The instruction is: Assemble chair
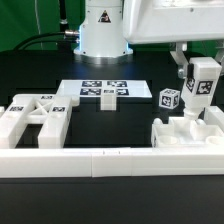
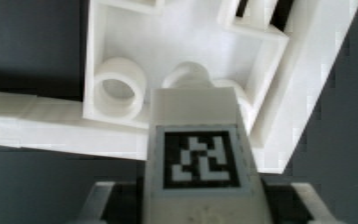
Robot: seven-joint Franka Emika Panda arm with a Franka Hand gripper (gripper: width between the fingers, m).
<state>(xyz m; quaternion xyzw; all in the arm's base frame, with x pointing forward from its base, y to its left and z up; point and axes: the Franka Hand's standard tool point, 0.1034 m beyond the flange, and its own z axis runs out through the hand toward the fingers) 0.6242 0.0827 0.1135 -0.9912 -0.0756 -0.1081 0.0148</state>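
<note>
The robot's gripper will release the white chair bar upright in the white panel's socket (image 1: pixel 214 123) (image 2: pixel 186 78) next to the open round hole.
My gripper (image 1: pixel 196 67) (image 2: pixel 197 198) is shut on a white chair bar (image 1: pixel 203 85) (image 2: pixel 197 140) that bears a square tag. The bar hangs upright at the exterior view's right. Its lower end sits just above a flat white chair panel (image 1: pixel 186 131) (image 2: pixel 176 45) lying on the table. In the wrist view the bar's tip lies next to a round hole (image 2: pixel 115 86) in that panel; whether they touch I cannot tell. Dark fingers (image 2: pixel 119 203) flank the bar on both sides. A small tagged white piece (image 1: pixel 168 99) stands beside the panel.
Chunky white chair frames (image 1: pixel 36 120) lie at the exterior view's left. The marker board (image 1: pixel 104 91) lies in the middle at the back, before the robot's base (image 1: pixel 104 30). A long low white border wall (image 1: pixel 110 160) runs along the front.
</note>
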